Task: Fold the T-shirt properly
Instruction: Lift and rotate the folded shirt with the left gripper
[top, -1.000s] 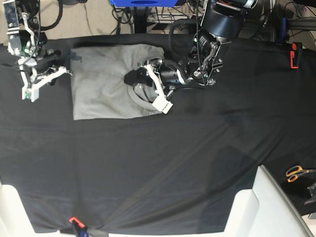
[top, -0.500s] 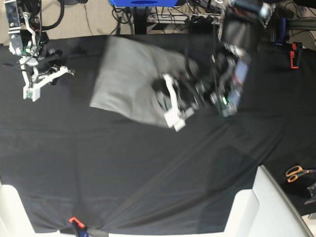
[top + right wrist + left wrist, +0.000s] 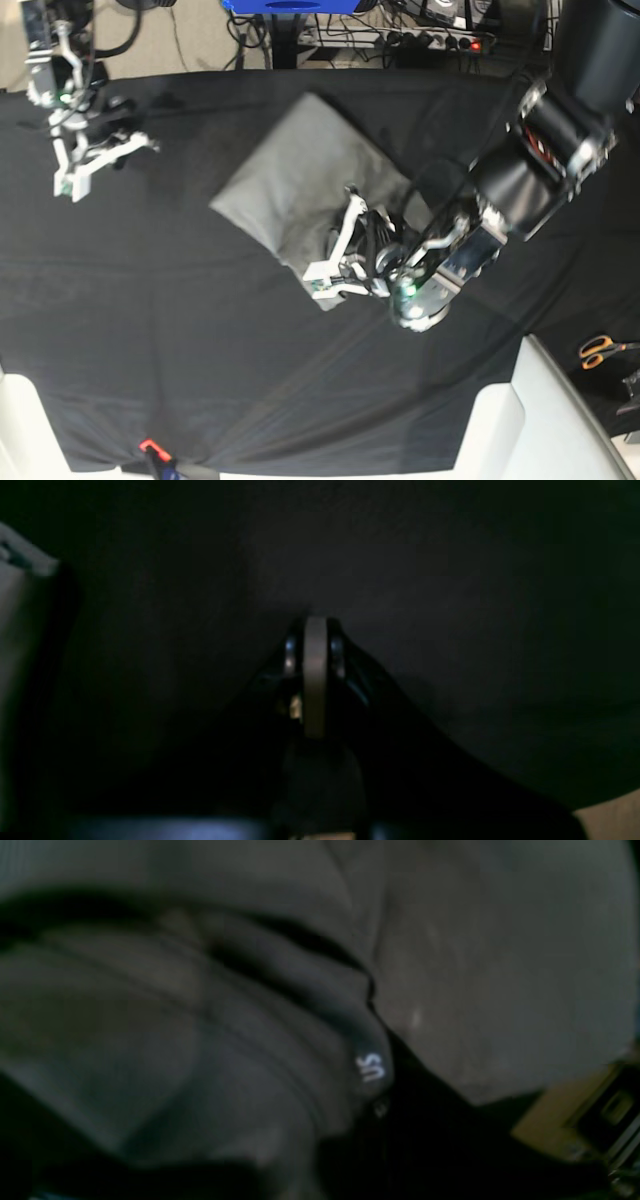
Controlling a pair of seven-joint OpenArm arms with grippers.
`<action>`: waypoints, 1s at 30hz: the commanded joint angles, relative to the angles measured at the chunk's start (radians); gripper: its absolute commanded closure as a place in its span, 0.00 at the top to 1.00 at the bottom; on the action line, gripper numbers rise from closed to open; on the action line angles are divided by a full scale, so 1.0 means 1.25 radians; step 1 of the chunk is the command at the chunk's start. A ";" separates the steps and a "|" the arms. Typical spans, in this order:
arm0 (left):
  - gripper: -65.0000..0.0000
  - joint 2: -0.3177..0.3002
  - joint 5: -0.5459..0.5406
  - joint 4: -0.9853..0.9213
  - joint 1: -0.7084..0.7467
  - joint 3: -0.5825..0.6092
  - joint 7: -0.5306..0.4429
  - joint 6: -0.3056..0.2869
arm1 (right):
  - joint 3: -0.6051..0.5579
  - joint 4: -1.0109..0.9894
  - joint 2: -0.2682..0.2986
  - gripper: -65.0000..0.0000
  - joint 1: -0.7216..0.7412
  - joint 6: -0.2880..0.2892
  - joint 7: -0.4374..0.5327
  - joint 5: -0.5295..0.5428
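I need to use my left gripper to release the grey T-shirt squared up on the black cloth nearer to my right gripper (image 3: 260, 203).
The grey T-shirt (image 3: 290, 185) lies folded into a compact rectangle, turned at an angle, on the black cloth (image 3: 180, 330) in the middle of the table. My left gripper (image 3: 335, 265) is at the shirt's front corner and is shut on the fabric. The left wrist view is filled with the shirt's bunched neck folds (image 3: 500, 965) and a small white printed label (image 3: 371, 1067); the fingers are hidden there. My right gripper (image 3: 90, 165) hovers at the far left, away from the shirt. Its fingertips (image 3: 315, 630) look pressed together over bare black cloth, holding nothing.
Orange-handled scissors (image 3: 603, 350) lie at the right edge. White panels (image 3: 560, 420) stand at the front right and front left corners. A red clamp (image 3: 150, 447) holds the cloth at the front edge. Cables and a blue object (image 3: 290, 5) are behind the table.
My left arm has swung toward the front right, dragging the shirt with it and turning it at an angle. The right arm has barely moved.
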 commanded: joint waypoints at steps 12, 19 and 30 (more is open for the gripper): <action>0.00 0.145 0.276 0.000 -0.040 0.117 -0.125 -0.083 | 0.005 0.011 0.005 0.00 -0.006 -0.008 0.017 -0.002; 0.00 0.186 0.413 -0.001 -0.039 0.117 -0.159 -0.090 | 0.005 0.009 0.005 0.00 -0.002 -0.068 0.019 -0.002; 0.00 0.217 0.418 -0.064 -0.039 0.117 -0.230 -0.090 | 0.005 0.006 0.005 0.00 0.022 -0.088 0.017 -0.002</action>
